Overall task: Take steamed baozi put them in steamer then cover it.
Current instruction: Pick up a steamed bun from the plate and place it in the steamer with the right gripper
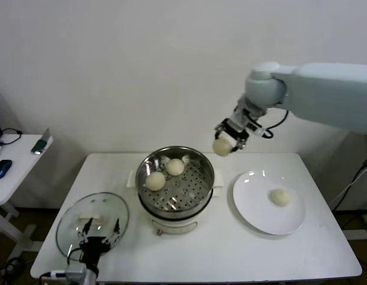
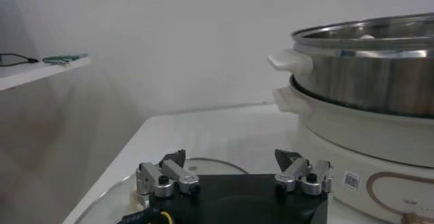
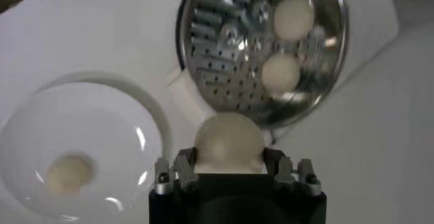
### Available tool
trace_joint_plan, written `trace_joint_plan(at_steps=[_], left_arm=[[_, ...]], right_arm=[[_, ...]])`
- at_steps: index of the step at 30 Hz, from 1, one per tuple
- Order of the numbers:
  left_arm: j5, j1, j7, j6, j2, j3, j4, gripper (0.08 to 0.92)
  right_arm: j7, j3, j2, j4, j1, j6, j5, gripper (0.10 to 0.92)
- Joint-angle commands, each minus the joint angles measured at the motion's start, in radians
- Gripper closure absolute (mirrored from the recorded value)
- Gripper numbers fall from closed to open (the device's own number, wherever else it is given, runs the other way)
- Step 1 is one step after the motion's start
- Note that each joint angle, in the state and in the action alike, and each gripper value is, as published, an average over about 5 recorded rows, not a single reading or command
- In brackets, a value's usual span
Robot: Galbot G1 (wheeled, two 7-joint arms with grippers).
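Note:
The robot's right gripper needs to release the baozi on the bare front part of the steamer's bottom (image 1: 174,200) (image 3: 231,19), before the other two baozi.
The shiny steamer (image 1: 202,161) stands mid-table on its cream pot base and holds two baozi (image 1: 155,181) (image 1: 175,167). My right gripper (image 1: 226,142) is shut on a third baozi (image 1: 222,147), held in the air above and to the right of the steamer's rim; the right wrist view shows that baozi (image 3: 228,142) between the fingers, with the steamer (image 3: 224,28) beyond it. A fourth baozi (image 1: 281,197) lies on the white plate (image 1: 255,208). The glass cover (image 1: 73,217) lies flat at the front left. My left gripper (image 1: 99,234) hangs open just over it.
The pot base's side handle (image 2: 290,61) juts toward the left gripper. A side table (image 1: 11,163) with small items stands at the far left. The table's front edge runs close under the cover.

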Motion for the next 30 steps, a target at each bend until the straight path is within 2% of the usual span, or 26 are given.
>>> trace_joint_plan(at_steps=[1,13,30], left_arm=[[-0.001,0.005,-0.001,-0.001,-0.003,-0.004,-0.008,0.177],[-0.003,0.01,-0.001,0.001,-0.008,-0.007,-0.02,0.177],[-0.006,0.004,-0.001,-0.001,-0.007,-0.003,-0.01,0.177]], right_arm=[[0.035,0.055,0.165,0.155,-0.05,0.077,-0.143,0.372],[0.091,0.041,0.268,0.055,-0.256,0.051,-0.276,0.381],[0.098,0.032,0.311,-0.069,-0.375,0.046,-0.335,0.381]])
